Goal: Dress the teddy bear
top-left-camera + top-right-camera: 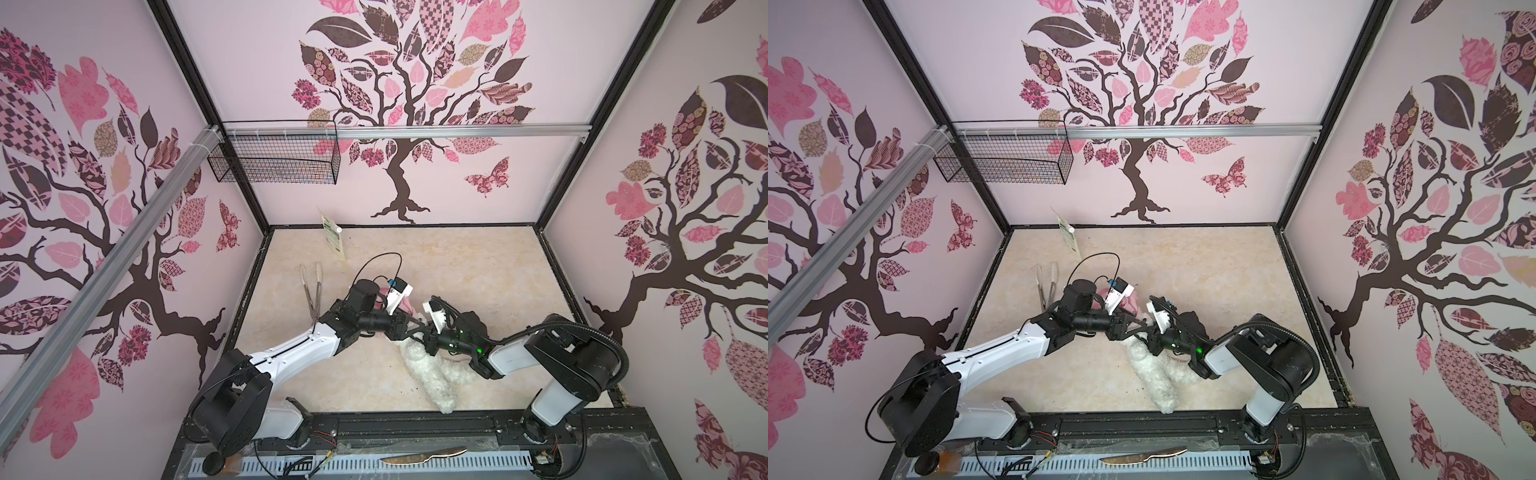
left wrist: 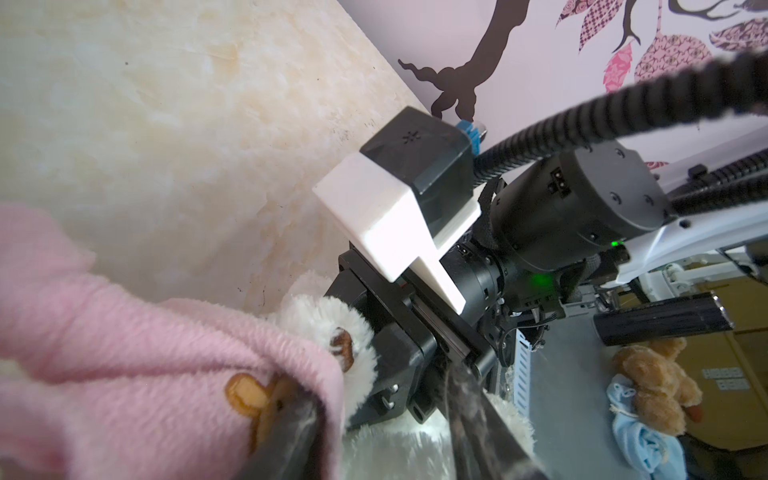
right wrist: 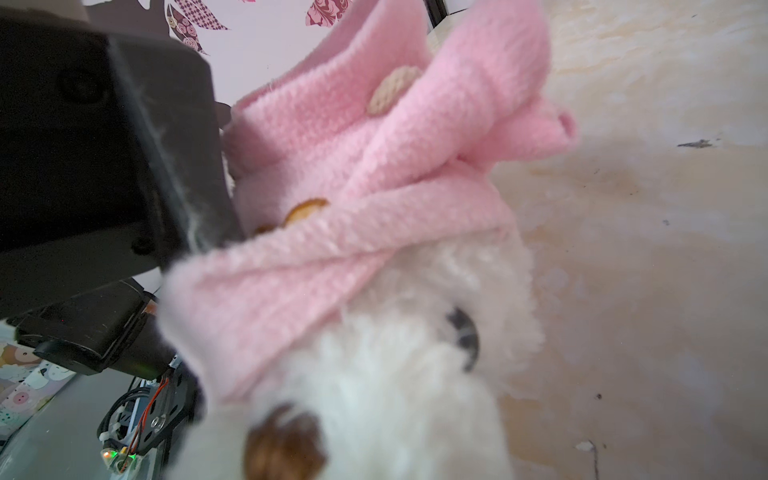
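Note:
I can see the pink hoodie's hem slanting across the bear's face, so next I pull the bear's head back with my right gripper while my left gripper takes the hoodie's hem (image 2: 326,380) by the patch.
The white teddy bear (image 1: 434,380) lies on the table near the front, its head toward the two grippers in both top views. A pink hoodie (image 3: 374,166) covers the top of its head; the eye and brown nose show below the hem. My left gripper (image 2: 382,399) is open. One of its fingers (image 2: 286,436) sits under the hoodie's hem (image 2: 145,353) by the orange patch, the other over white fur. My right gripper (image 1: 429,345) presses into the bear's head from the other side. Its fingers are buried in fur and hidden.
Metal tongs (image 1: 312,291) lie left of the arms and a printed packet (image 1: 334,239) stands at the back wall. A wire basket (image 1: 274,160) hangs from the rail. A knife (image 1: 424,457) rests on the front ledge. The right arm's camera mount (image 2: 386,216) is close to my left wrist.

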Action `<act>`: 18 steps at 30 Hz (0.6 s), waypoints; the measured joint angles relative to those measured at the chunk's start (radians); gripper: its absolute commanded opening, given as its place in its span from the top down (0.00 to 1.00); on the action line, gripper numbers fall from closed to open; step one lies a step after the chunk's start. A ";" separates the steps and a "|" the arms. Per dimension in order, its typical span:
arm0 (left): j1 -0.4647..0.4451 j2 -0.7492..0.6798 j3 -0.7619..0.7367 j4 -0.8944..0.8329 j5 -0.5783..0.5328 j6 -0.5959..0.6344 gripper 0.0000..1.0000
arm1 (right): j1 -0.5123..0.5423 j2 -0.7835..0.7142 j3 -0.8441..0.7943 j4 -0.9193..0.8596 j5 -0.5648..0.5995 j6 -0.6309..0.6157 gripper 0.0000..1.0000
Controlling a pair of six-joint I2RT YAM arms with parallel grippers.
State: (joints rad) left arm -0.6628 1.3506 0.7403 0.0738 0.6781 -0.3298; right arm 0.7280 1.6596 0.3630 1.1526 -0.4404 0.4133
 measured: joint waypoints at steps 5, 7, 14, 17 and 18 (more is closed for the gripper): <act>-0.011 -0.079 -0.002 -0.016 -0.079 0.009 0.31 | -0.005 0.000 -0.010 0.022 -0.016 -0.002 0.88; -0.011 -0.114 -0.002 -0.025 -0.128 0.015 0.28 | -0.005 0.000 -0.011 0.023 -0.026 -0.010 0.88; -0.011 -0.163 -0.006 -0.072 -0.259 0.019 0.29 | -0.005 -0.030 -0.034 0.006 -0.051 -0.040 0.88; -0.011 -0.154 -0.008 -0.087 -0.279 0.018 0.37 | -0.005 -0.034 -0.038 -0.005 -0.058 -0.041 0.88; -0.011 -0.146 -0.008 -0.091 -0.280 0.018 0.40 | -0.005 -0.034 -0.038 -0.008 -0.058 -0.040 0.88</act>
State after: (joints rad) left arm -0.6743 1.2041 0.7326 -0.0174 0.3977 -0.3122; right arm 0.7231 1.6257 0.3252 1.1446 -0.4984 0.3729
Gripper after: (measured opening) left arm 0.639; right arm 0.184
